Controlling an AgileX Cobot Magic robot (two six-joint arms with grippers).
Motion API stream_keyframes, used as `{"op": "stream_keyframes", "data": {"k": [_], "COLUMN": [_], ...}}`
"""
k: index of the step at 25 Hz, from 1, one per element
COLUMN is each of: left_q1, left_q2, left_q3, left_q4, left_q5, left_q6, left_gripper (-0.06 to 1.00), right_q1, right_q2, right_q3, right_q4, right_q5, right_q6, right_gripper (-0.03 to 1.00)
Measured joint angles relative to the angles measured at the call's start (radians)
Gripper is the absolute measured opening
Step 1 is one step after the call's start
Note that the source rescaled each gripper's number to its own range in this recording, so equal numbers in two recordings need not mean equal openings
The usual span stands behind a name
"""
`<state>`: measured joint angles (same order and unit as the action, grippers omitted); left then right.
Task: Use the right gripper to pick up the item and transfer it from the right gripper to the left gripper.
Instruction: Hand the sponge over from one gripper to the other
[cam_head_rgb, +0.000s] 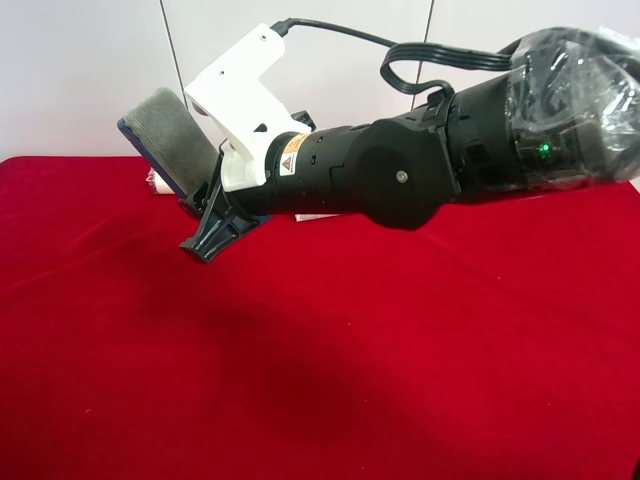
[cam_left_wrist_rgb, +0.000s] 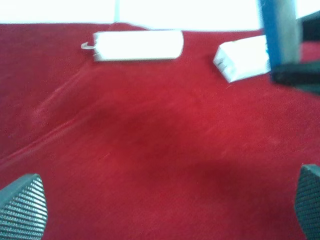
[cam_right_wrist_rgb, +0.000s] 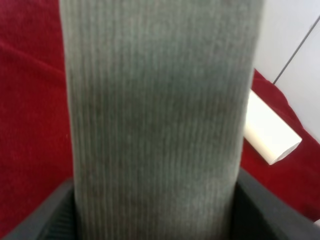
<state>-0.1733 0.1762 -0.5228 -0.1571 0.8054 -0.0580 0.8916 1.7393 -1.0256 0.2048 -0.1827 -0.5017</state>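
Note:
My right gripper is holding the lower end of the grey felt pad, so my left gripper needs to close on the upper half (cam_head_rgb: 166, 129) (cam_right_wrist_rgb: 162, 62) of the pad.
The item (cam_head_rgb: 170, 135), a grey felt pad with a blue base, is held in the air above the red cloth, tilted on edge. My right gripper (cam_head_rgb: 197, 197), on the arm with the white bracket, is shut on its lower end. In the right wrist view the grey felt (cam_right_wrist_rgb: 160, 115) fills the frame between the black fingers (cam_right_wrist_rgb: 270, 210). My left gripper (cam_left_wrist_rgb: 165, 210) is open and empty, with its ribbed fingertips (cam_left_wrist_rgb: 22, 207) wide apart high over the cloth. In that view the item (cam_left_wrist_rgb: 280, 30) shows far off at one edge. The left gripper is out of the exterior view.
A cream-white cylinder roll (cam_left_wrist_rgb: 137, 45) lies on the red cloth (cam_head_rgb: 320, 380) near the white back wall; it also shows in the right wrist view (cam_right_wrist_rgb: 270, 132). A small white carton (cam_left_wrist_rgb: 242, 57) lies beside it, close under the held item.

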Motion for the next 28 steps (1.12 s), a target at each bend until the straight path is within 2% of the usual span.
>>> {"op": "stream_keyframes", "data": {"k": [5, 8, 13, 17, 21, 25, 28], "left_q1": [0.0, 0.0, 0.0, -0.002, -0.068, -0.159, -0.189], "left_q2": [0.249, 0.403, 0.636, 0.763, 0.827, 0.831, 0.831], "left_q3": [0.0, 0.0, 0.0, 0.0, 0.0, 0.0, 0.0], "left_q4": [-0.041, -0.132, -0.266, -0.366, -0.436, -0.448, -0.449], "left_q5": [-0.22, -0.334, -0.507, -0.596, -0.664, -0.751, -0.774], "left_q6": [0.004, 0.028, 0.138, 0.214, 0.285, 0.296, 0.297], "left_gripper": [1.0, 1.0, 1.0, 1.0, 1.0, 1.0, 1.0], "right_q1": [0.0, 0.0, 0.0, 0.0, 0.0, 0.0, 0.0], "right_q2": [0.0, 0.0, 0.0, 0.0, 0.0, 0.0, 0.0], "right_q3": [0.0, 0.0, 0.0, 0.0, 0.0, 0.0, 0.0], "right_q4": [0.001, 0.001, 0.001, 0.001, 0.001, 0.001, 0.001], "right_q5": [-0.001, -0.009, -0.029, -0.035, -0.036, -0.036, -0.037], "right_q6": [0.0, 0.006, 0.008, 0.009, 0.014, 0.034, 0.035], "right_gripper": [0.06, 0.06, 0.06, 0.06, 0.06, 0.06, 0.06]}}
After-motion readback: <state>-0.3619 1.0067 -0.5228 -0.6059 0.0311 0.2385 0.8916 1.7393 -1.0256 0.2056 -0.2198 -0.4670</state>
